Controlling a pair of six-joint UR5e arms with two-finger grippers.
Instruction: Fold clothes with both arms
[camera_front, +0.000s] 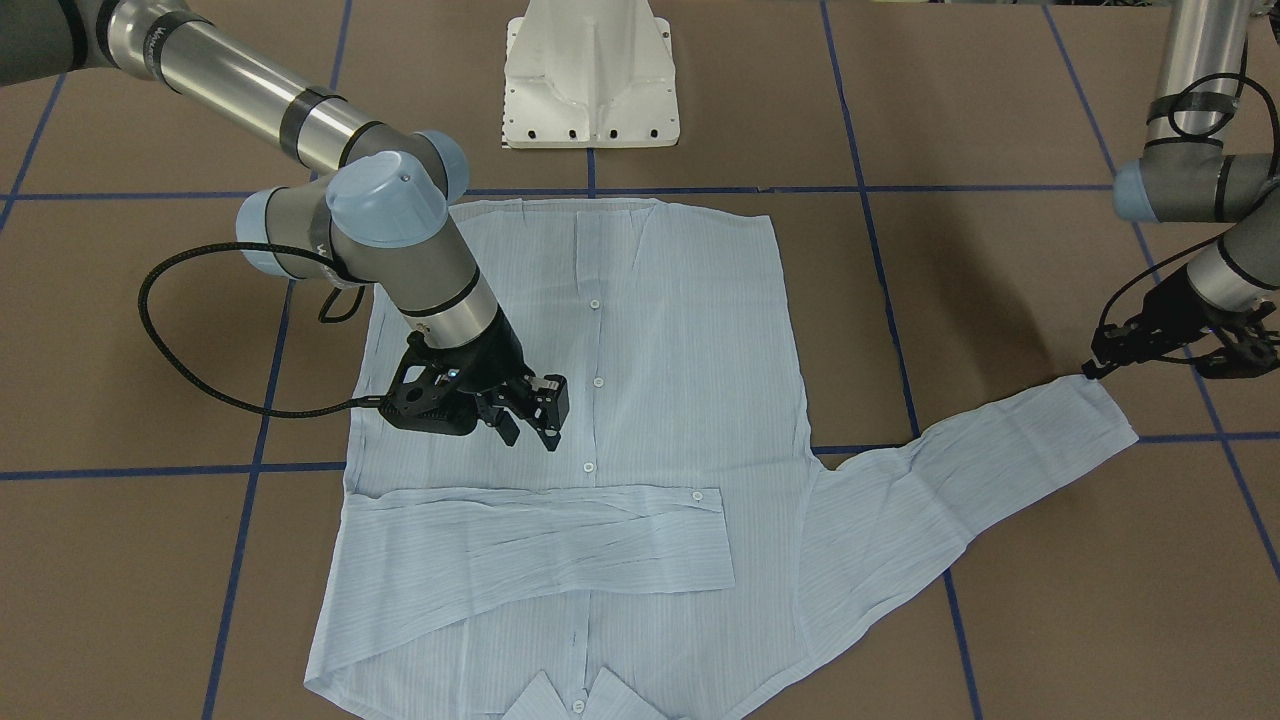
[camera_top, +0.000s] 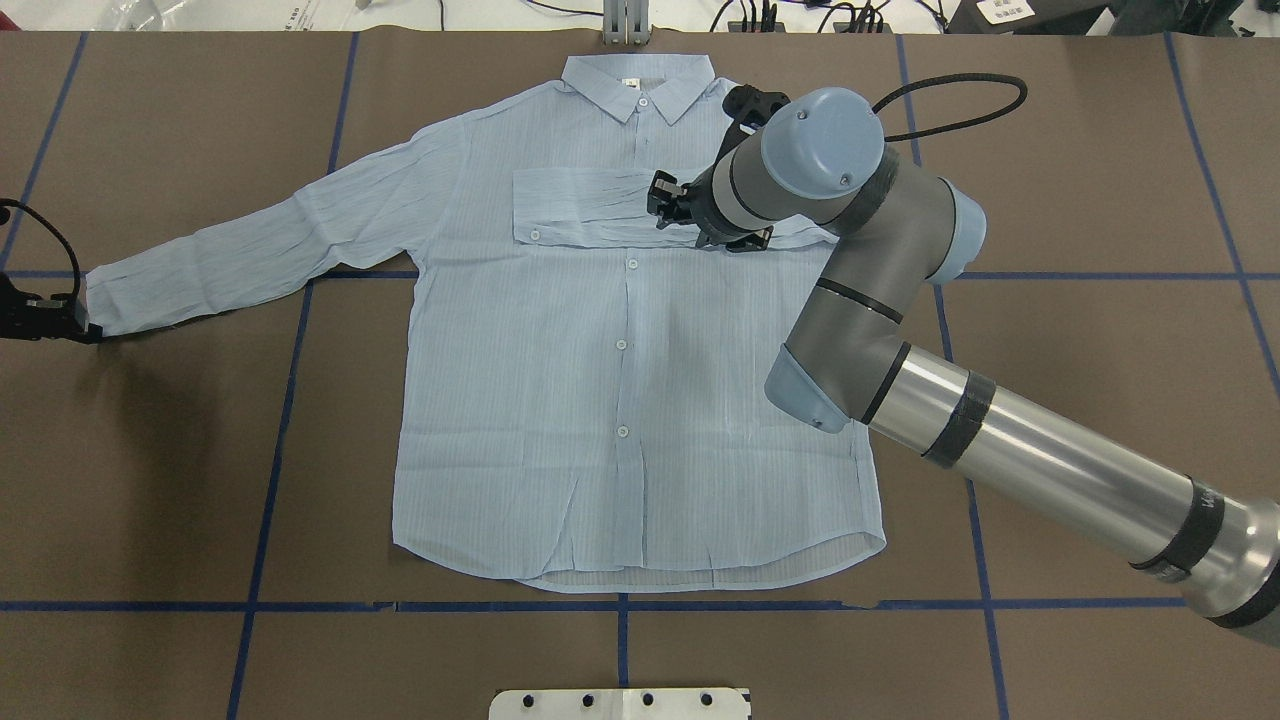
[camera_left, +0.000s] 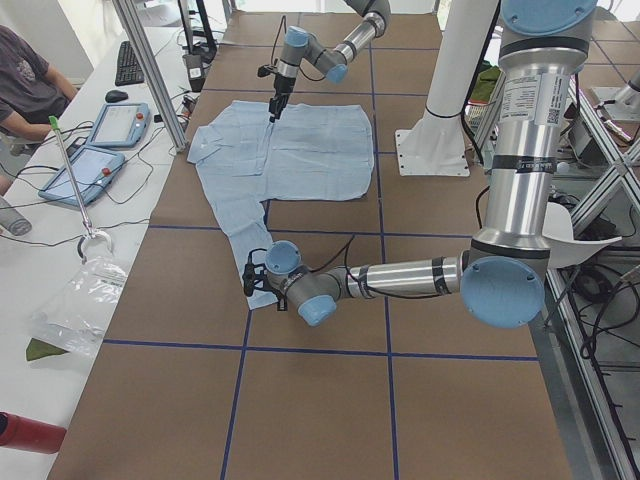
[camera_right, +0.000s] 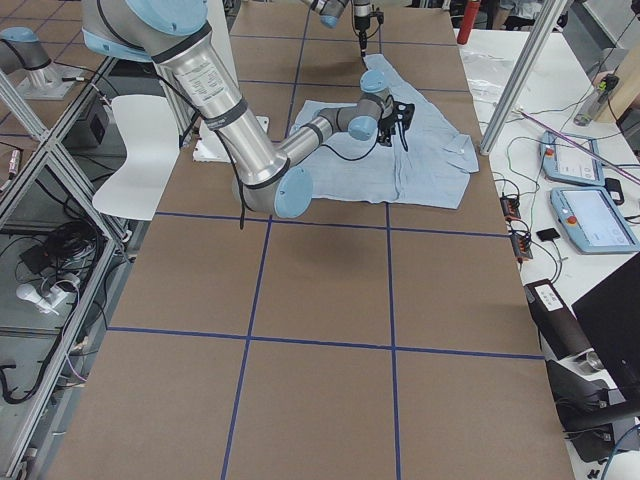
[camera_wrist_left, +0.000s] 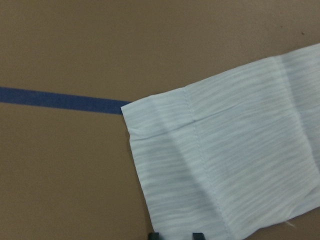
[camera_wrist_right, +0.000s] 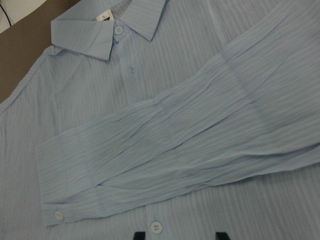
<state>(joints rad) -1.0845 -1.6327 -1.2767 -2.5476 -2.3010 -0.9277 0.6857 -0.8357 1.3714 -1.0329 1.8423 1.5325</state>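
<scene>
My left gripper still needs to close on the cuff of the outstretched sleeve. It will then let go of that cuff on the middle of the folded sleeve (camera_front: 494, 521) across the chest.
The pale-blue shirt (camera_top: 560, 400) lies flat and front up on the brown table, collar (camera_top: 640, 85) at the far side. One sleeve (camera_front: 540, 545) is folded across the chest. My right gripper (camera_front: 530, 438) hovers open and empty just above the shirt front beside that sleeve. Its wrist view shows the folded sleeve (camera_wrist_right: 190, 150). The other sleeve (camera_top: 250, 240) stretches out sideways, its cuff (camera_wrist_left: 225, 165) flat on the table. My left gripper (camera_front: 1092, 372) is at the cuff's corner. Its fingertips (camera_wrist_left: 155, 235) show a small gap apart.
The white pedestal base (camera_front: 590, 80) stands at the robot's side of the table. Blue tape lines (camera_top: 620, 605) cross the brown surface. In the exterior left view, tablets (camera_left: 95, 165) and a seated person (camera_left: 25, 75) are off the table's left side.
</scene>
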